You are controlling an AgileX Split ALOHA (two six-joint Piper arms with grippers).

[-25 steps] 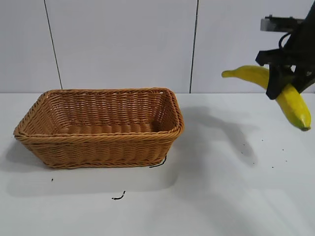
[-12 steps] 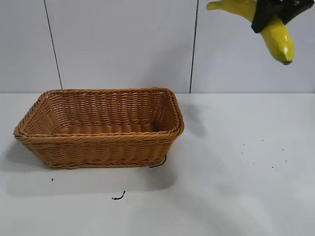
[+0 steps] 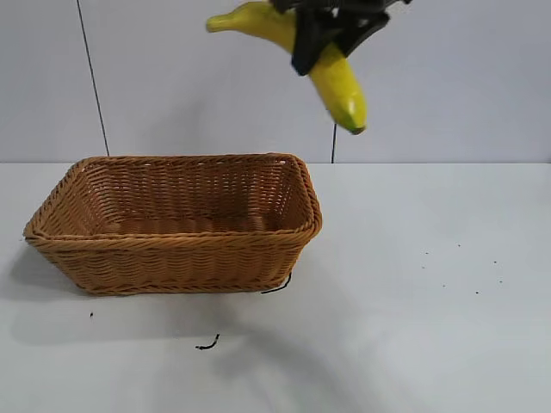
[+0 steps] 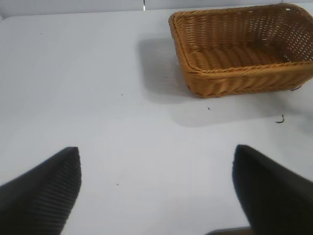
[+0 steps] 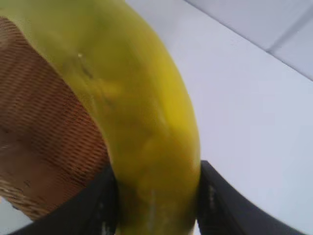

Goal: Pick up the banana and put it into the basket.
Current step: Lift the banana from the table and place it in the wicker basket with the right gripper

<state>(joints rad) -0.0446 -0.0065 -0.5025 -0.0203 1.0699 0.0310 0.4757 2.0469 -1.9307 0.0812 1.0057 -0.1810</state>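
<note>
I should release the yellow banana from my right gripper on the bottom of the basket, close behind the middle (image 3: 155, 226) of the basket's front rim.
My right gripper (image 3: 325, 33) is shut on the yellow banana (image 3: 337, 79) and holds it high in the air, above and just right of the basket's right end. The banana's greenish tip points down to the right. In the right wrist view the banana (image 5: 137, 112) fills the space between the black fingers (image 5: 98, 205), with the basket (image 5: 39, 147) below it. The tan woven basket (image 3: 176, 258) stands empty on the white table at the left. My left gripper (image 4: 156, 181) is open and empty, away from the basket (image 4: 244, 73).
A small black scrap (image 3: 207, 345) lies on the table in front of the basket, and another (image 3: 277, 285) at its right front corner. Small dark specks (image 3: 456, 275) dot the table at the right.
My right gripper has carried the banana up from the right side of the table and then leftward, to above the basket's right end. The basket has not moved.
</note>
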